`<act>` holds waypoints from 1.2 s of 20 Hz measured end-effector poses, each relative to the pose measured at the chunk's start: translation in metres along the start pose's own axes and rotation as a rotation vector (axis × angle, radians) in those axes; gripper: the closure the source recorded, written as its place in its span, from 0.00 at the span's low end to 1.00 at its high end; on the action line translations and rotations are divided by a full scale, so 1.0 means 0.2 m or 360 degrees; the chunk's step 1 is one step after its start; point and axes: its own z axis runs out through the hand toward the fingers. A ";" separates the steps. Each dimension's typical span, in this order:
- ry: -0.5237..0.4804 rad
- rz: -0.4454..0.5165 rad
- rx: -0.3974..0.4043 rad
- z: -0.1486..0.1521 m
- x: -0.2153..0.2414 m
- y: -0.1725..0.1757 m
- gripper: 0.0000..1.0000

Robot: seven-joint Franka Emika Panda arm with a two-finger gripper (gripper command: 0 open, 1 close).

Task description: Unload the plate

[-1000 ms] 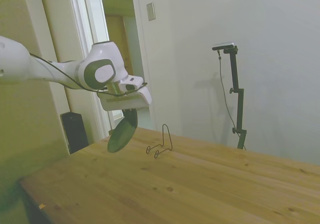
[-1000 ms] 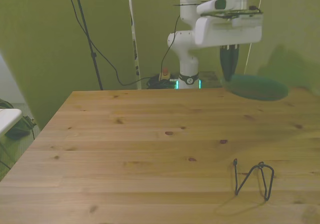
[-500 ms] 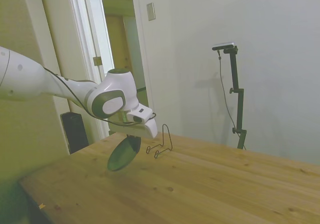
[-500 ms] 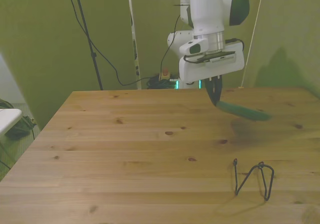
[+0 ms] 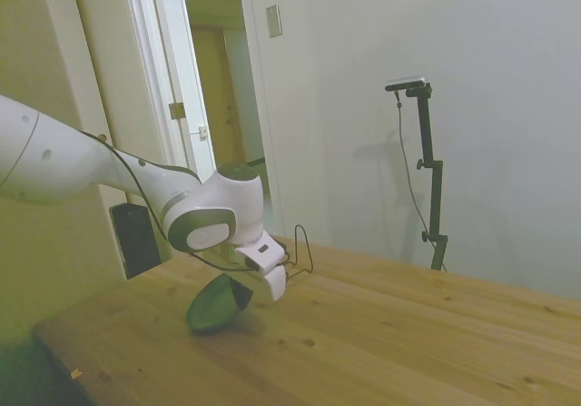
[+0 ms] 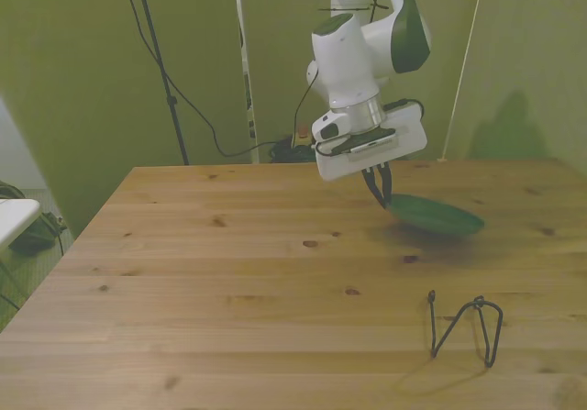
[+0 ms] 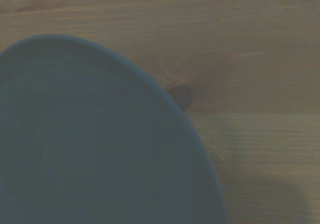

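The robot's gripper needs to release the dark green plate flat on the bare wooden tabletop (image 5: 218, 311) near the black wire stand.
The dark green plate (image 6: 435, 216) hangs tilted just above the wooden table (image 6: 229, 282), held by its rim. My gripper (image 6: 382, 194) is shut on the rim's edge toward the front view's left. In the side view the plate (image 5: 218, 303) slopes down from the gripper (image 5: 243, 283), its low edge close to the tabletop; whether it touches I cannot tell. Up close in the wrist view, the plate (image 7: 90, 149) is a blurred dark disc over the wood grain.
A thin black wire stand (image 6: 468, 327) sits empty near the table's front edge at the front view's right, also behind the arm in the side view (image 5: 298, 252). A doorway (image 5: 218, 106) lies beyond the table's far side.
The arm has come down and toward the front view's left, carrying the plate from high above the table to just over its surface. The plate has tipped flatter.
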 end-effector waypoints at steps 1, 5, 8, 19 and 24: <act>-0.0009 0.0019 0.0007 0.01 0.02 0.02 1.00; -0.0040 0.0078 0.0041 0.05 0.08 0.08 1.00; -0.0065 0.0107 0.0067 0.08 0.08 0.11 1.00; -0.0105 0.0123 0.0080 0.10 0.07 0.12 0.00; -0.0110 0.0121 0.0081 0.09 0.06 0.12 0.00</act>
